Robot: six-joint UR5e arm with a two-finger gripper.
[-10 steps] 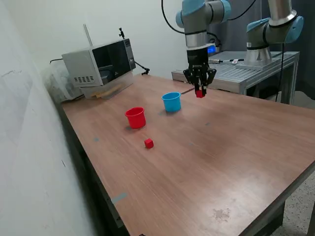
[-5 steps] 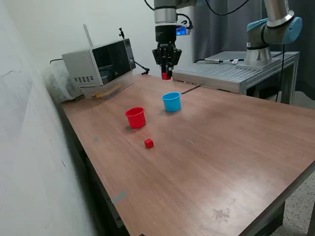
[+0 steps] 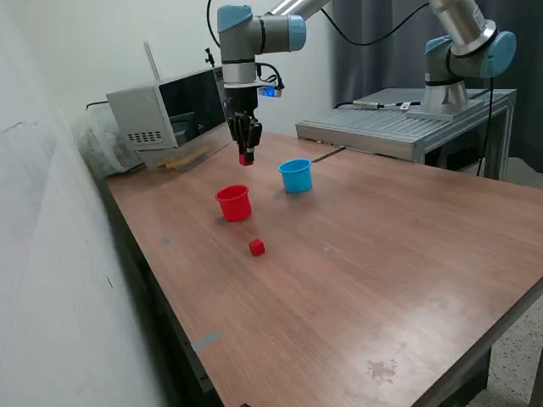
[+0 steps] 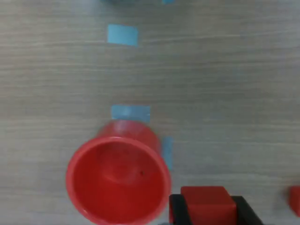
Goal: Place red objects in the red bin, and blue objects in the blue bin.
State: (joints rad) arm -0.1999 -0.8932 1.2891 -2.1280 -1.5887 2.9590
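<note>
The small red cube will sit on the bottom inside the empty red cup (image 3: 235, 206) (image 4: 127, 172) after my gripper lets it go. The cube is still in the air, higher than that cup and off to its side.
My gripper (image 3: 246, 154) is shut on a small red cube (image 3: 246, 158) and holds it in the air above and a little behind the red cup (image 3: 233, 203). In the wrist view the held cube (image 4: 207, 203) sits between the black fingers (image 4: 176, 209) right beside the open, empty red cup (image 4: 117, 179). A second red cube (image 3: 256, 247) lies on the table in front of the red cup; its edge shows in the wrist view (image 4: 295, 199). The light-blue cup (image 3: 295, 175) stands to the exterior view's right of the red cup. No blue cubes show.
A microwave (image 3: 170, 114) stands at the table's back on the exterior view's left. A grey metal bench (image 3: 399, 127) with my own arm's base (image 3: 445, 89) is behind the table. Blue tape marks (image 4: 123, 34) lie on the wooden tabletop (image 3: 365, 271).
My gripper, still shut on the red cube, has swung from right of the blue cup across to the exterior view's left and now hangs over the red cup's area.
</note>
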